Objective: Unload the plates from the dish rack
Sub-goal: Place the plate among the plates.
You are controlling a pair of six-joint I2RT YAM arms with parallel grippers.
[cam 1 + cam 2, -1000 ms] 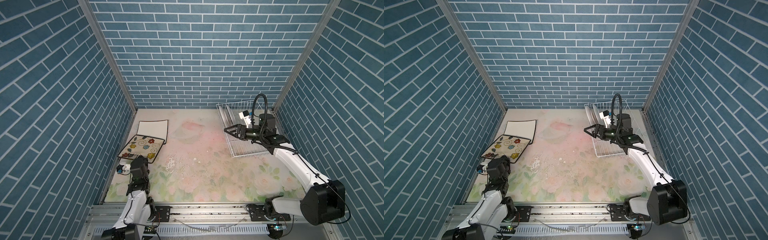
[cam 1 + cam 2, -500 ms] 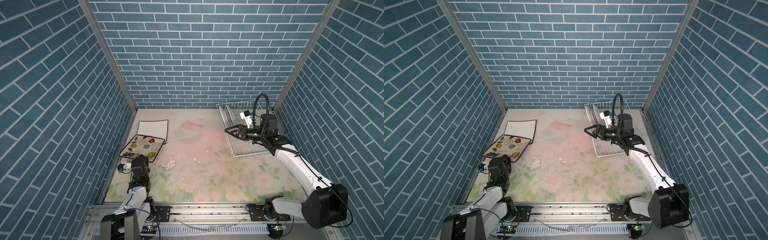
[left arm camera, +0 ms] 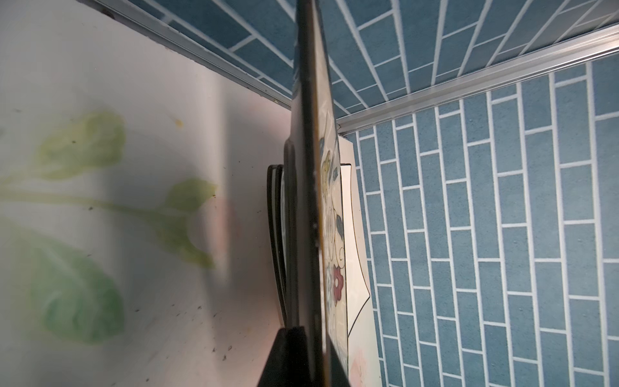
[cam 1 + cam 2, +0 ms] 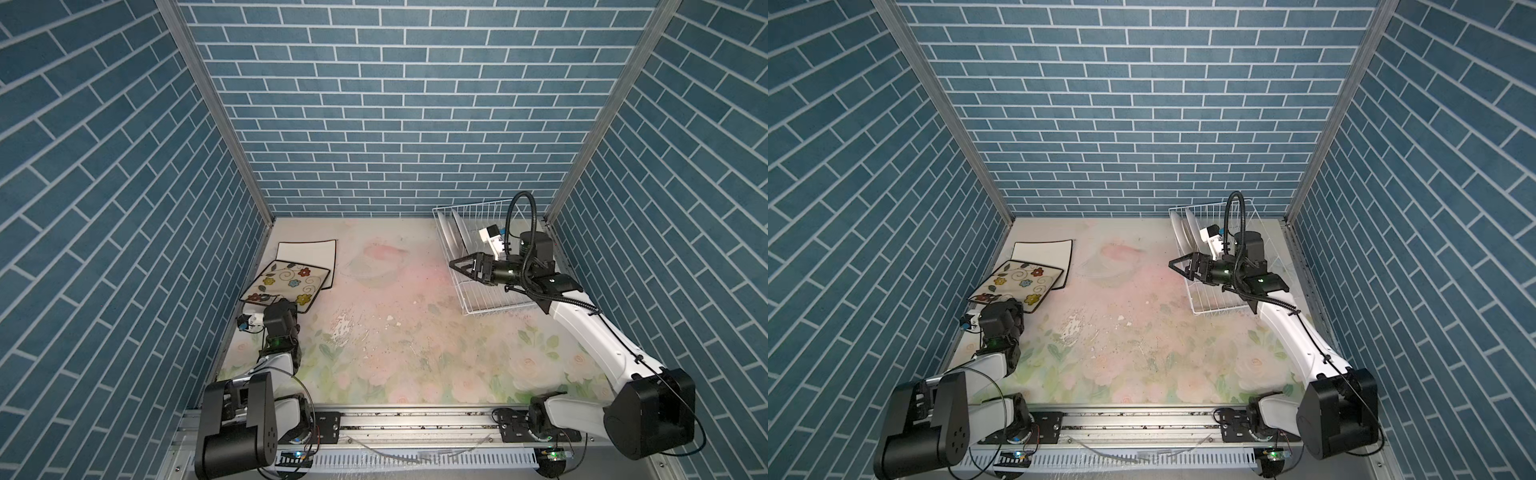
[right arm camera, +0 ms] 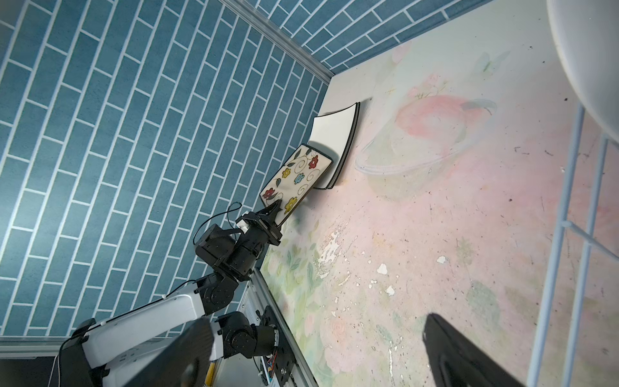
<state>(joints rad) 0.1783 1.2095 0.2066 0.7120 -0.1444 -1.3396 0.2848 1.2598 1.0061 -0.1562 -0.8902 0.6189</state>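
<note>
Next, I release the flowered square plate, still tilted at the wall, from my left gripper on the near part of the white black-rimmed plate (image 4: 293, 276).
A cream flowered square plate (image 4: 291, 280) (image 4: 1019, 279) lies tilted at the left wall, overlapping a plain white black-rimmed plate (image 4: 308, 252) (image 5: 333, 132) that lies flat behind it. My left gripper (image 5: 274, 208) (image 3: 303, 355) is shut on the flowered plate's near edge (image 3: 310, 174). The white wire dish rack (image 4: 496, 308) (image 4: 1219, 309) stands at the back right, with round white plates (image 4: 455, 232) (image 4: 1188, 232) upright at its left side. My right gripper (image 4: 454, 264) (image 4: 1173, 262) (image 5: 321, 351) hangs open at the rack's left side, holding nothing. One round plate (image 5: 589, 50) shows close by.
The blue brick walls enclose the floral table (image 4: 395, 332) on three sides. The left wall runs right beside the stacked plates. The rack's wire side (image 5: 569, 201) stands next to my right gripper. A metal rail (image 4: 395, 424) runs along the front edge.
The left arm's rear links have dropped toward the front rail while its gripper stays shut on the flowered plate, now slightly farther back. The right arm has barely moved.
</note>
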